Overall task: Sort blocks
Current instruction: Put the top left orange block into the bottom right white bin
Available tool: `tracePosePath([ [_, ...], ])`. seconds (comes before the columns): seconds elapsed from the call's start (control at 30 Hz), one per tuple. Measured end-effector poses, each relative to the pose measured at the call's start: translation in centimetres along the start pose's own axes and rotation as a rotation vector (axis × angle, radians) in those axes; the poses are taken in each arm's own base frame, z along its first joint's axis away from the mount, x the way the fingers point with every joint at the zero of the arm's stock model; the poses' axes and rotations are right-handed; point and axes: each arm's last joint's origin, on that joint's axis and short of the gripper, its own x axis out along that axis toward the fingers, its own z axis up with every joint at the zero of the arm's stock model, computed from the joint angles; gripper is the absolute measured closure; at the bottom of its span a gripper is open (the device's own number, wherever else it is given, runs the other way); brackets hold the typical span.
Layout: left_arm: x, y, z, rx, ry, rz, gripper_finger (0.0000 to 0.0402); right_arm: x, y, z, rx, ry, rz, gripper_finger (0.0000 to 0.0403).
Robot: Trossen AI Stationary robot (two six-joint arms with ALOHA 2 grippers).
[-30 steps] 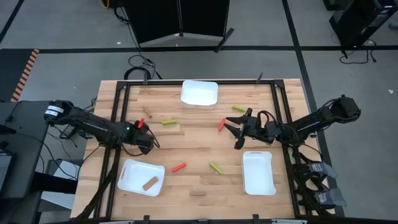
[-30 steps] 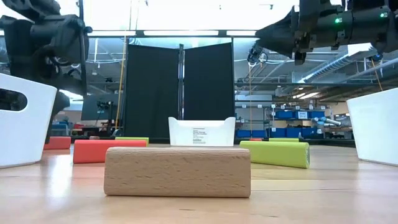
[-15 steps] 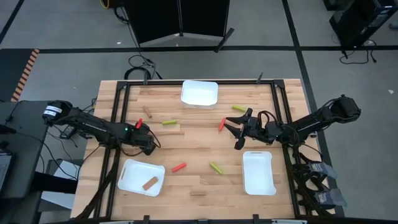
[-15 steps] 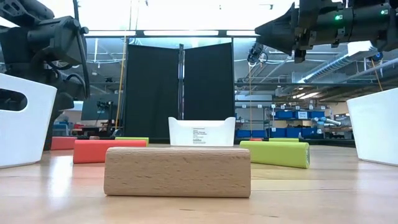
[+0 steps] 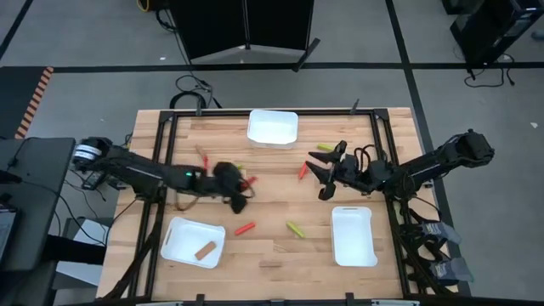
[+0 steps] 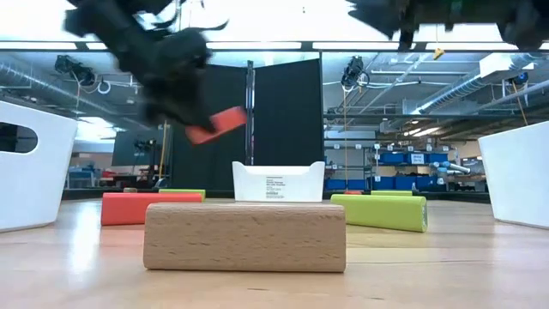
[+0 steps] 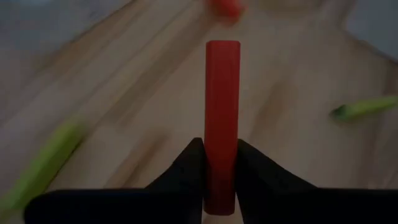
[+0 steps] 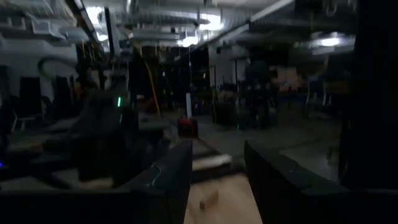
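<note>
My left gripper is going to let go of the red block inside the empty near-side white tray point(image 5: 348, 221), toward the tray's far edge.
My left gripper point(image 5: 239, 180) is over the table's middle, shut on a red block point(image 7: 222, 106) that hangs in the air point(image 6: 216, 124). My right gripper point(image 5: 323, 174) hovers open at the right, nothing between its fingers point(image 8: 186, 171). On the table lie two other red blocks point(image 5: 245, 228) point(image 5: 302, 170), yellow-green blocks point(image 5: 295, 228) point(image 5: 326, 148) and tan blocks point(image 5: 202, 155) point(image 5: 270, 263). One tan block point(image 5: 205, 250) lies in the near-left white tray point(image 5: 177, 238). My left gripper pinches the red block near one end point(image 7: 221, 180) between its two fingers point(image 7: 189, 168). The block lies along the fingers and sticks out well past their tips. It is lifted clear of the table and tilted, free end higher, in the low view.
A white tray point(image 5: 272, 127) stands at the far middle and another point(image 5: 353, 235) at the near right, below my right gripper. A large-looking tan block point(image 6: 244, 237) lies close to the low camera. Bare wood shows between the trays.
My left gripper has swung fast toward the table's right and up, carrying the red block, which lay on the table at the left and now hangs clear of it. My right gripper has risen a little.
</note>
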Motion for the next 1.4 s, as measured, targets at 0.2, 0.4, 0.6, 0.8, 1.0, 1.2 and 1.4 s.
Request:
tracePosePath([
  [0.2,3.7,-5.4,5.0,0.116,-0.181,-0.165,0.0337,1.1,1.2,5.9,-0.040,-0.090,0.025,0.0245],
  [0.4,8.3,-10.0,7.7,0.212,-0.236,-0.323,0.0337,1.1,2.0,10.9,-0.092,-0.064,0.077,0.0245],
  [0.6,13.1,-13.9,9.3,0.280,-0.248,-0.475,0.0337,0.3,2.2,13.8,-0.097,-0.098,0.113,0.0245],
  [0.8,16.6,-16.4,10.0,0.302,-0.251,-0.577,0.0337,-0.4,2.2,14.7,-0.088,-0.119,0.117,0.0245],
  [1.0,18.9,-18.0,10.3,0.314,-0.226,-0.634,0.0337,-0.5,2.3,14.6,-0.097,-0.107,0.104,0.0245],
  [1.2,19.7,-18.3,10.2,0.316,-0.198,-0.626,0.0337,-0.5,2.3,14.6,-0.099,-0.103,0.101,0.0245],
  [1.4,19.9,-17.8,10.4,0.314,-0.180,-0.611,0.0279,-0.5,2.3,14.5,-0.102,-0.098,0.095,0.0245],
])
